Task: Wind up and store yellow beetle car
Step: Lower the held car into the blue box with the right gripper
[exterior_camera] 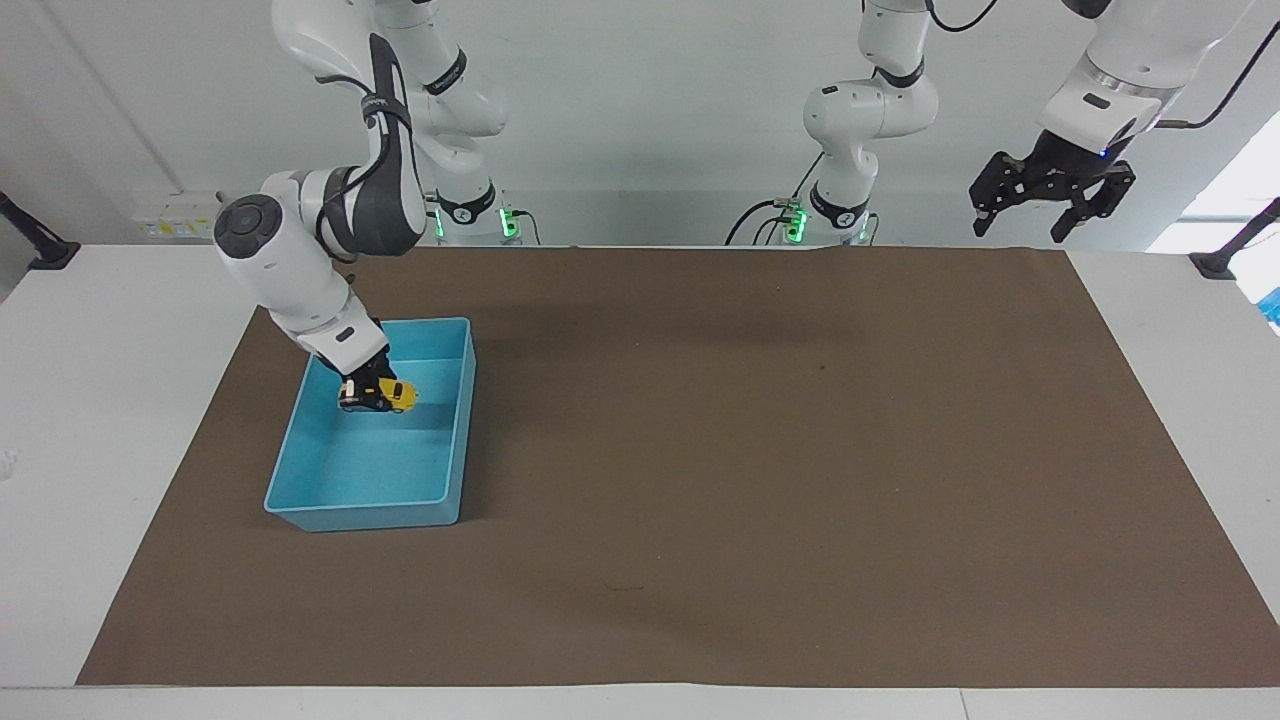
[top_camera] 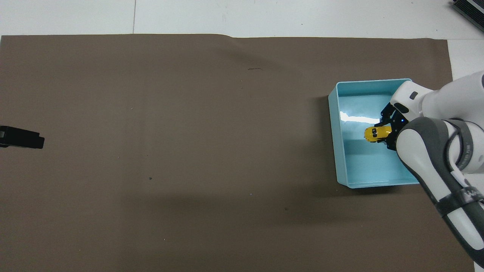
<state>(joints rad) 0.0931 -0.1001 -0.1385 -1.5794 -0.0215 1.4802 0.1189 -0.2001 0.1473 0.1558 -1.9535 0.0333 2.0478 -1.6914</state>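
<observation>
My right gripper has the yellow beetle car. It will let go of the car on the light-blue bin's bottom (top_camera: pixel 368 137), near the middle, beside the bright reflection.
The yellow beetle car (exterior_camera: pixel 395 396) (top_camera: pixel 376 134) hangs tilted over the light-blue bin (exterior_camera: pixel 457 440) (top_camera: pixel 334 128), at about the height of its rim. My right gripper (exterior_camera: pixel 370 396) (top_camera: pixel 386 135) is shut on the car, reaching down over the middle of the bin. The car does not touch the bin floor. My left gripper (exterior_camera: pixel 1050 208) waits open and empty, high over the table corner at the left arm's end; only its tip (top_camera: pixel 22 137) shows in the overhead view.
A brown mat (exterior_camera: pixel 750 450) covers most of the white table (exterior_camera: pixel 120 400). The bin stands on the mat toward the right arm's end. Black clamp mounts (exterior_camera: pixel 1225 262) sit at the table's corners near the robots.
</observation>
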